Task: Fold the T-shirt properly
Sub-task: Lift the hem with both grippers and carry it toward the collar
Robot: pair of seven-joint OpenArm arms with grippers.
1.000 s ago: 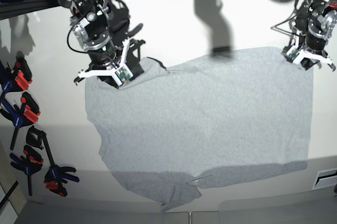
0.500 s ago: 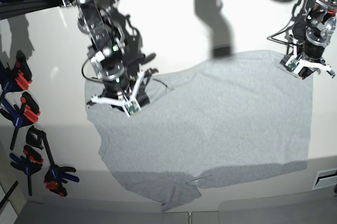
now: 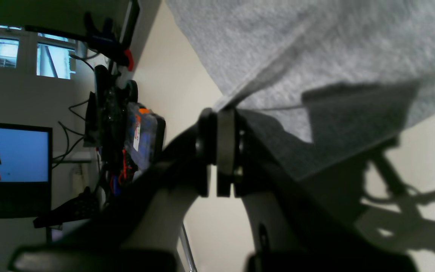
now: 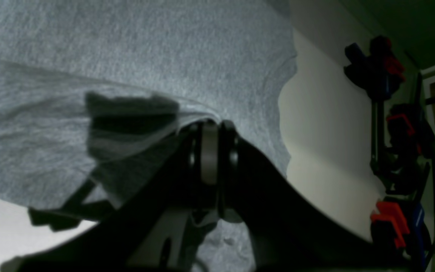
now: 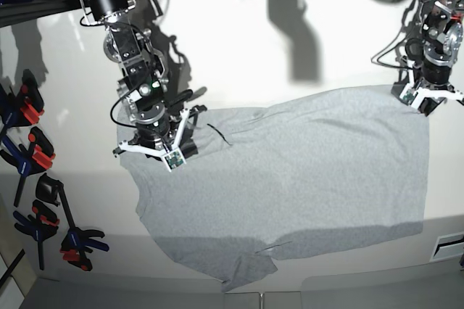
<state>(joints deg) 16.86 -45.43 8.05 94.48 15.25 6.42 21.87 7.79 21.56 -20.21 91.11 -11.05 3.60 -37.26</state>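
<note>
I should release the T-shirt's hem from my right gripper on the shirt's clamp-side half [image 5: 209, 196] [image 4: 187, 54], a little farther outward than where I hold it now.
The T-shirt [image 5: 290, 178] is light heather grey and lies spread with its plain side up on the white table [image 5: 290, 48]. At the left of the base view my right gripper [image 5: 154, 151] is shut on the shirt's far-left edge, beside a short dark crease. My left gripper [image 5: 426, 102] is shut on the far-right corner. In the left wrist view the left gripper [image 3: 221, 113] pinches a raised fold of the T-shirt [image 3: 315, 45]. The right wrist view has the right gripper [image 4: 210, 126] pinching a ridge of the T-shirt [image 4: 127, 56]. A folded-over flap lies at the shirt's front edge.
Several red, blue and black clamps [image 5: 32, 164] lie along the table's left edge, also visible as clamps [image 4: 391, 113] in the right wrist view. A lit monitor [image 3: 11, 151] stands beyond the table. A vent [image 5: 449, 245] sits at the front right.
My right gripper has moved toward the table's front, dragging the shirt's far-left edge with it. My left gripper shifted slightly forward with its corner. Both stayed shut.
</note>
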